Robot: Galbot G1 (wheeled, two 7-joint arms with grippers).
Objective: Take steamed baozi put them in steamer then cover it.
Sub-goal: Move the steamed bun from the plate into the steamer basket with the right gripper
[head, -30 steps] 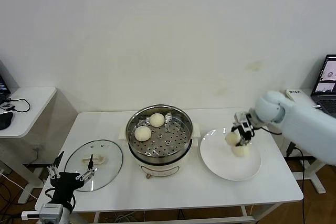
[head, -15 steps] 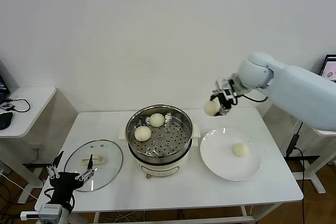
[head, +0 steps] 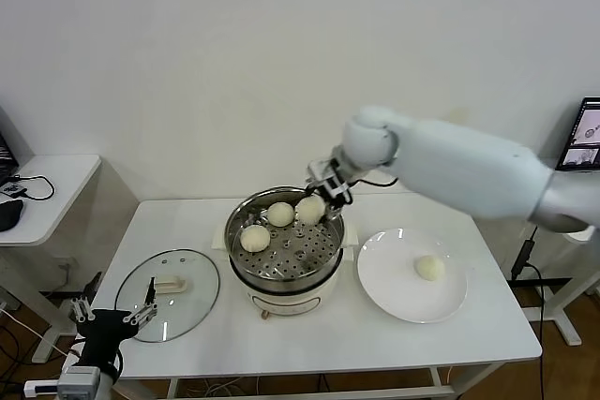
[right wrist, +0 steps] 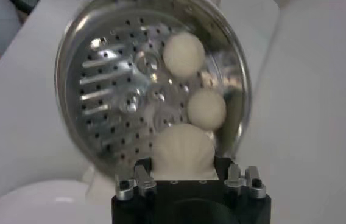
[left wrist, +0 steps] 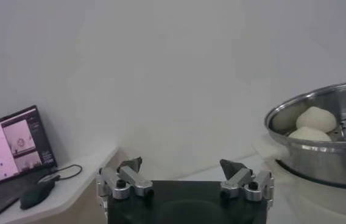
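My right gripper will release its baozi on the tray's bare near side [head: 279, 261] [right wrist: 123, 56], in front of the two baozi that are there.
The steel steamer [head: 330, 236] stands mid-table on its white base, with two baozi [head: 255, 238] [head: 280, 214] on its perforated tray. My right gripper [head: 314, 207] is shut on a third baozi [head: 310, 209] and holds it above the steamer's far right rim; it shows in the right wrist view [right wrist: 183, 152] over the tray [right wrist: 112, 91]. A fourth baozi [head: 429, 268] lies on the white plate [head: 384, 278]. The glass cover [head: 192, 302] lies flat left of the steamer. My left gripper [head: 112, 318] is open and empty at the table's front left corner.
A side table [head: 56, 180] with cables and a mouse stands at the far left. A laptop [head: 586, 136] sits at the far right edge. The steamer's rim [left wrist: 319, 122] is in the left wrist view, to one side of the left gripper [left wrist: 182, 173].
My right gripper lifted a baozi off the plate and carried it left to above the steamer's rim. One baozi stays on the plate. The left gripper shifted slightly lower left.
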